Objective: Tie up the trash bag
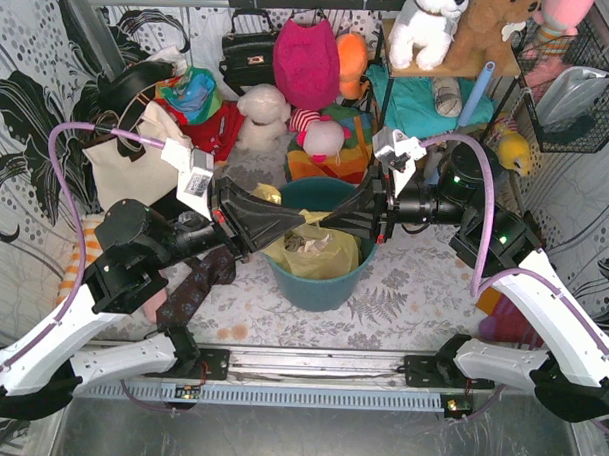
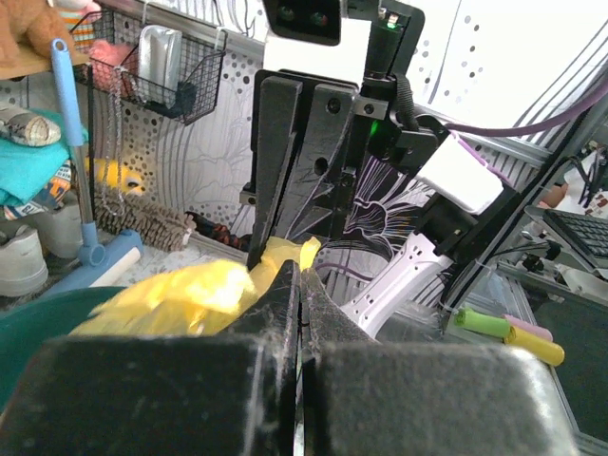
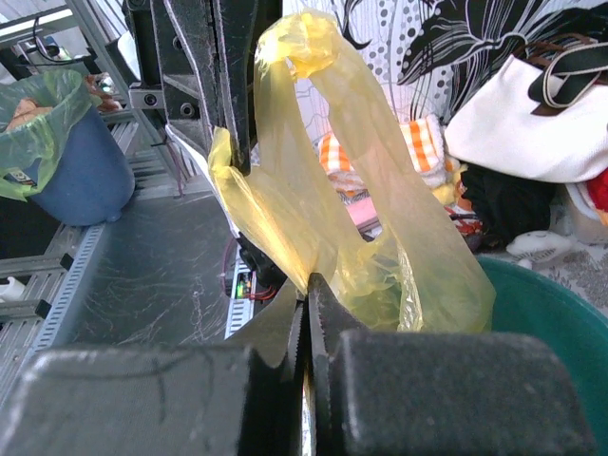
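My left gripper is holding only the end of the trash bag's flap, so it should open and take more of the bag's film (image 3: 273, 226) before my right gripper lets go of it.
The trash bag (image 1: 319, 251), thin yellow plastic with crumpled paper showing through, lines the round teal bin (image 1: 317, 289) at the table's middle. Both grippers meet tip to tip just above the bin's rim. My left gripper (image 1: 307, 224) comes in from the left and is shut on a pulled-up flap of the bag. In the left wrist view its jaws (image 2: 300, 271) are pressed together with the yellow film (image 2: 180, 294) beside them. My right gripper (image 3: 309, 278) is shut on the bag's film (image 3: 380, 218), which rises in a loop to the left gripper's fingers (image 3: 233, 114).
A cream tote bag (image 1: 126, 172) stands back left. Plush toys (image 1: 264, 112) and a pink bag (image 1: 305, 58) crowd the back behind the bin. A wire basket (image 1: 575, 87) hangs at the right wall. A dark cloth (image 1: 197, 284) lies under the left arm.
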Tool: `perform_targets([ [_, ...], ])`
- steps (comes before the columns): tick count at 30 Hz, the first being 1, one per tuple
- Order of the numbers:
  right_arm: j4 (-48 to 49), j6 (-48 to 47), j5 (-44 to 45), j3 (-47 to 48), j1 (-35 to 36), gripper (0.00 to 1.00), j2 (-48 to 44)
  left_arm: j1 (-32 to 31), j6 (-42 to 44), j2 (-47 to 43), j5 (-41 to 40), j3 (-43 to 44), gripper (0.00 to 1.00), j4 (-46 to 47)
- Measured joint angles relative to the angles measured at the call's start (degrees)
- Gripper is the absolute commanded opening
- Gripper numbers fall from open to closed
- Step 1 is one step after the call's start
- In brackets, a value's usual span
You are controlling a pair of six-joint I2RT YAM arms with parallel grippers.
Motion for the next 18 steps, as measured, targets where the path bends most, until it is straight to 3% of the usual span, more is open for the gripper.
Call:
perform_targets([
  [3, -0.92, -0.02, 0.09, 0.0, -0.02, 0.0, 0.07, 0.0, 0.0, -0.11, -1.05, -0.17, 0.13, -1.25],
  [4, -1.2, -0.02, 0.09, 0.0, -0.02, 0.0, 0.11, 0.0, -0.02, -0.11, -1.4, -0.17, 0.23, -1.53],
  [6, -1.66, -0.02, 0.04, 0.0, 0.0, 0.0, 0.17, 0.0, 0.04, -0.11, -1.84, -0.15, 0.53, -2.12],
  [8, -2.25, -0.15, 0.11, 0.02, -0.02, 0.0, 0.31, 0.0, 0.09, 0.02, -2.36, -0.15, 0.66, -2.47],
  [14, -3.74, -0.7, 0.22, 0.87, -0.02, 0.0, 1.62, 0.0, 0.17, 2.08, -3.02, 1.55, 0.66, -5.27],
  [18, -4.35, -0.85, 0.22, 1.05, -0.02, 0.0, 2.14, 0.0, 0.55, 3.61, -2.97, 3.17, 0.5, -7.02],
])
